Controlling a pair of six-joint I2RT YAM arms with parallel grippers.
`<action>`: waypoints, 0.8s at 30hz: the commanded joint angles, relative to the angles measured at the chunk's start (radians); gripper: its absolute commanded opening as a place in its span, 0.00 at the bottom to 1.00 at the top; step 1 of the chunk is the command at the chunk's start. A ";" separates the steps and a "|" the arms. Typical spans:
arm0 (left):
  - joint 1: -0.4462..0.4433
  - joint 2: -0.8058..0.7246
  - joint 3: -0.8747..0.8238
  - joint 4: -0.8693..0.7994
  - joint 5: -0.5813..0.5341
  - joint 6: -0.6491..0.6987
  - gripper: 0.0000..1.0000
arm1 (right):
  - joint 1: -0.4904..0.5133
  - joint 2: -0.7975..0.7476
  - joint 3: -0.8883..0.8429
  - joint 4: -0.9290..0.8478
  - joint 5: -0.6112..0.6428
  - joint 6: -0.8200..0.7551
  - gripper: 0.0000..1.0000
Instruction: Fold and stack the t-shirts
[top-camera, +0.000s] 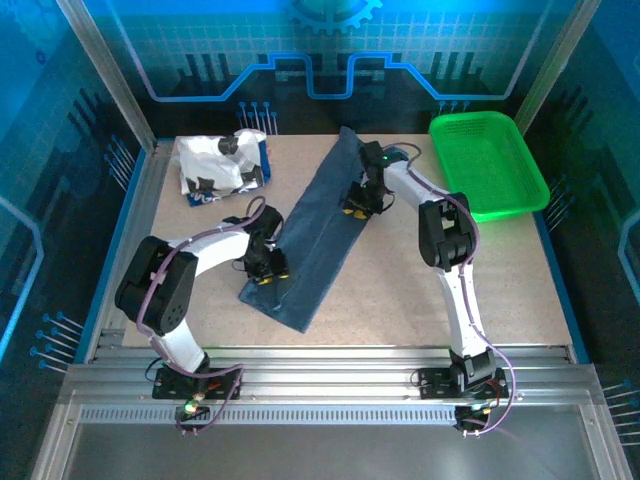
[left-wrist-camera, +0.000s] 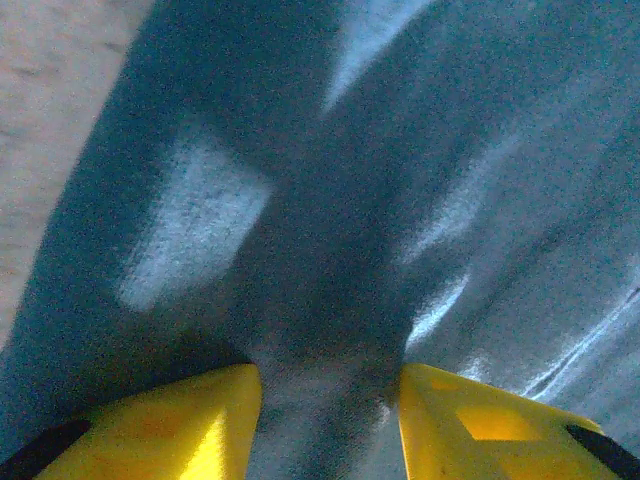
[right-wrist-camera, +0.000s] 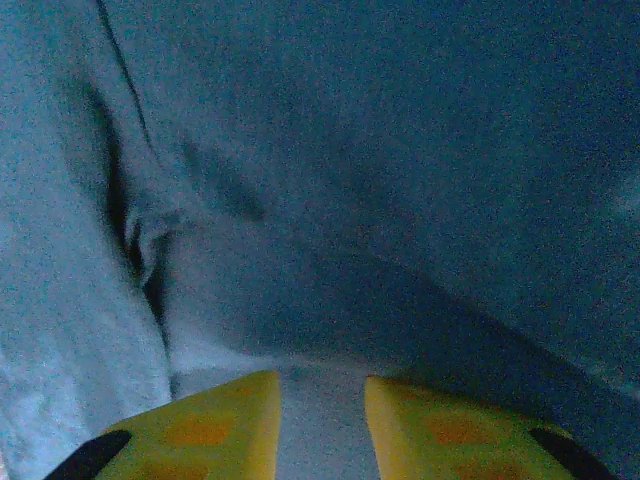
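Observation:
My left gripper and my right gripper are to take the blue t-shirt's lower corners (top-camera: 301, 324) to fold, but it lies slanted across the middle, so next I swing it straight first.
The dark slate-blue t-shirt (top-camera: 320, 235) lies folded into a long strip running diagonally across the table's middle. My left gripper (top-camera: 268, 272) sits at its left edge near the lower end. In the left wrist view its yellow fingers (left-wrist-camera: 200, 430) stand apart over the blue cloth (left-wrist-camera: 450, 150). My right gripper (top-camera: 358, 207) is on the strip's right edge, higher up. Its fingers (right-wrist-camera: 215, 430) stand close together with blue cloth (right-wrist-camera: 400, 150) filling the gap. The white t-shirt (top-camera: 215, 165) with dark print lies crumpled at the back left.
A bright green mesh basket (top-camera: 488, 160) stands at the back right corner. Bare tabletop (top-camera: 380, 290) stretches between the blue strip and the right arm. Metal rails run along the near edge.

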 joint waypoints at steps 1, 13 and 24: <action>-0.076 0.072 0.006 0.003 0.059 -0.044 0.43 | -0.063 0.091 0.043 -0.082 0.124 0.000 0.36; -0.298 0.113 0.221 0.014 0.209 -0.097 0.48 | -0.207 0.097 0.214 -0.038 -0.050 -0.135 0.59; -0.198 -0.109 0.156 -0.005 0.238 0.004 0.65 | -0.154 -0.589 -0.386 -0.042 -0.147 -0.231 0.73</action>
